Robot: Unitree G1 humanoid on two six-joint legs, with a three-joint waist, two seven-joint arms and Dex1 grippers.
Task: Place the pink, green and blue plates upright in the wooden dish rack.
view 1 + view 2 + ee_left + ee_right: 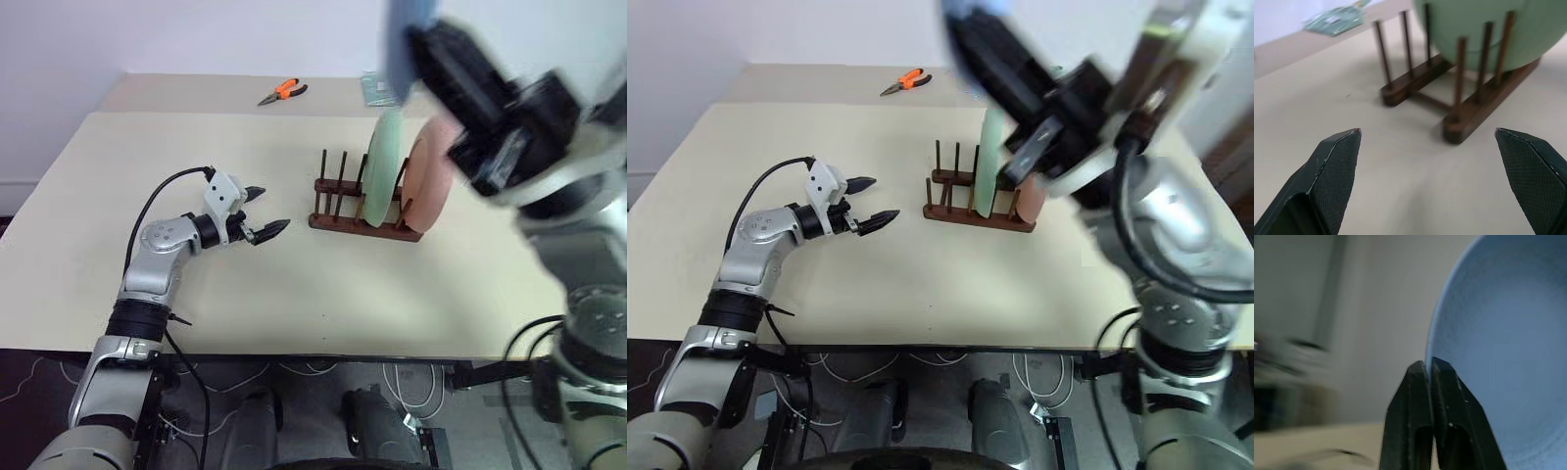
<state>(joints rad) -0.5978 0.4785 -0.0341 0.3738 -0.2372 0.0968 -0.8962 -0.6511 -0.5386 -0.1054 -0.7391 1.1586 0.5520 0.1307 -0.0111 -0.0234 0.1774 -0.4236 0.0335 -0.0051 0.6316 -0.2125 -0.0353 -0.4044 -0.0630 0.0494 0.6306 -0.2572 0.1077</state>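
Observation:
Next, my right gripper lets go of the blue plate between the bare pegs of the wooden dish rack [331,214], next to the green plate.
The wooden dish rack [362,223] stands mid-table. In it the green plate [385,166] and the pink plate [429,186] stand upright side by side, the pink one at the rack's right end. The rack's left pegs [1405,44] stand bare. Left of the rack, my left gripper [272,207] hovers low over the table, open, nothing between its fingers, pointing at the rack. High above the rack's right side, my right gripper [1429,363] is shut on the rim of the blue plate [1503,347], which is lifted on edge in the air [407,39].
Orange-handled pliers [283,92] lie at the far side of the table. A clear greenish packet [377,90] lies behind the rack. The table's front edge [323,354] runs close below the arms.

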